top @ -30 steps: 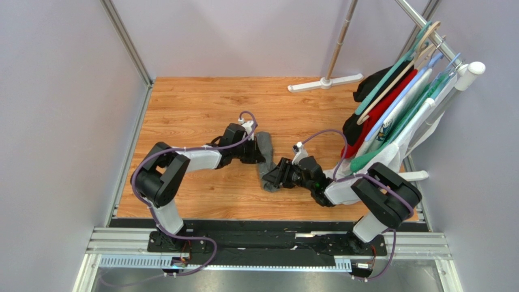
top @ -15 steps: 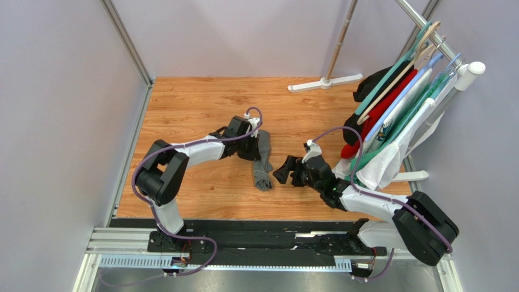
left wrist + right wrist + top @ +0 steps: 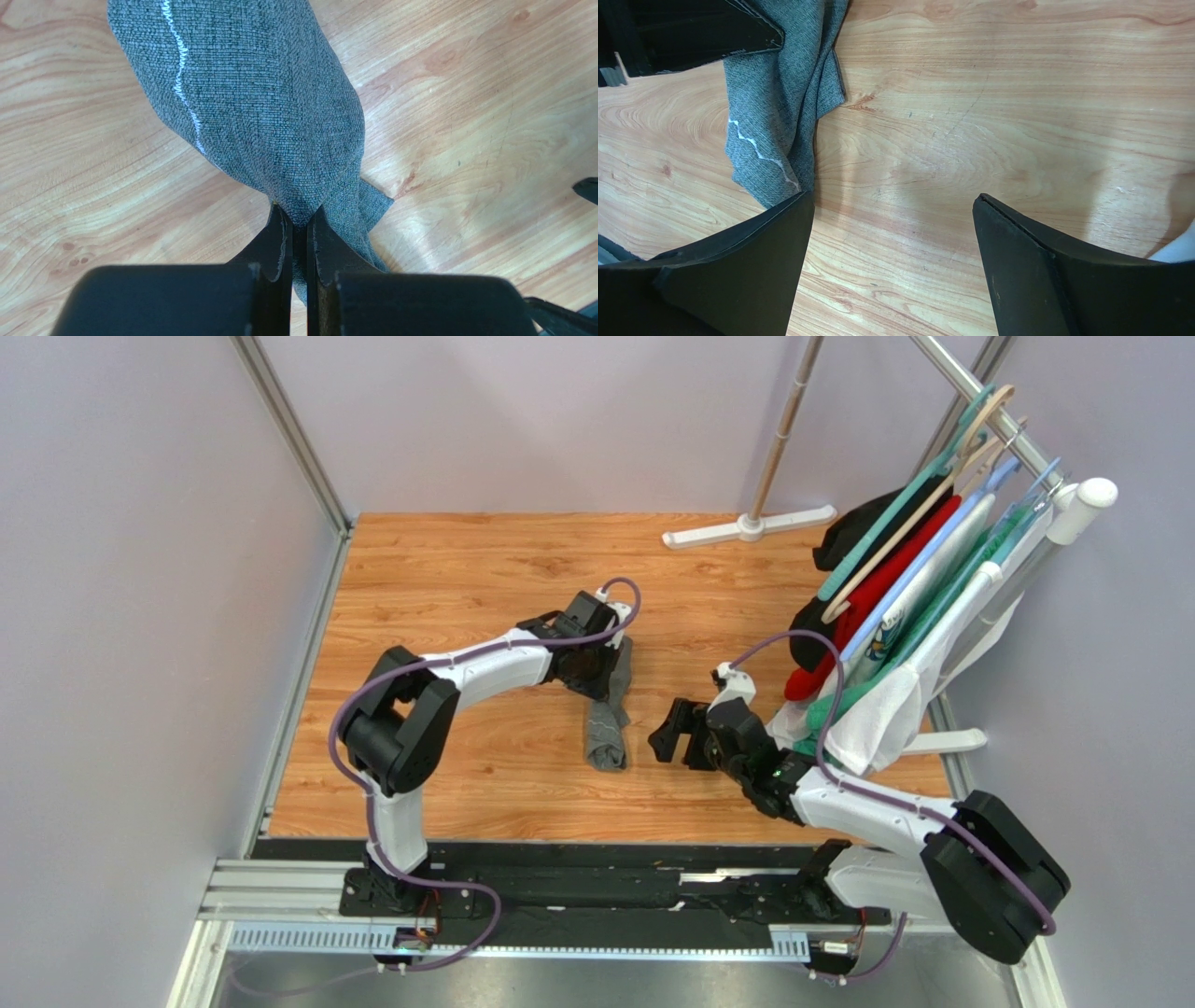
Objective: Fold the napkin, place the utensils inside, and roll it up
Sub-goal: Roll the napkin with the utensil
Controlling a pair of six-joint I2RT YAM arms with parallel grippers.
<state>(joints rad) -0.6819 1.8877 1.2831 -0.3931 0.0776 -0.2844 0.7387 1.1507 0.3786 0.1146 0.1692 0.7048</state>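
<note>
The corner of the napkin pokes out beside its pinched middle, so I will open my left gripper, let go of the napkin [image 3: 309,154] and then push it from its left side to roll it further.
The napkin [image 3: 608,730] is bunched into a long, narrow dark grey bundle on the wooden table, its pale stitched line showing in both wrist views. My left gripper [image 3: 613,674] is shut on the bundle's middle. In the left wrist view the cloth [image 3: 260,105] is pinched between the two fingertips [image 3: 298,213]. My right gripper [image 3: 669,735] stands wide open just right of the bundle's near end, with only bare wood between its fingers [image 3: 892,203]. The napkin's [image 3: 777,105] edge lies beside its left finger. The utensils are out of view.
A clothes rack with several garments on hangers [image 3: 912,574] stands at the right. A white cloth [image 3: 877,721] hangs low close behind my right arm. A white stand base [image 3: 751,529] lies at the table's far edge. Grey walls close in both sides.
My right gripper has opened, let go of the napkin's near end and drawn back to the right. My left gripper has carried the bundle's middle a little to the right.
</note>
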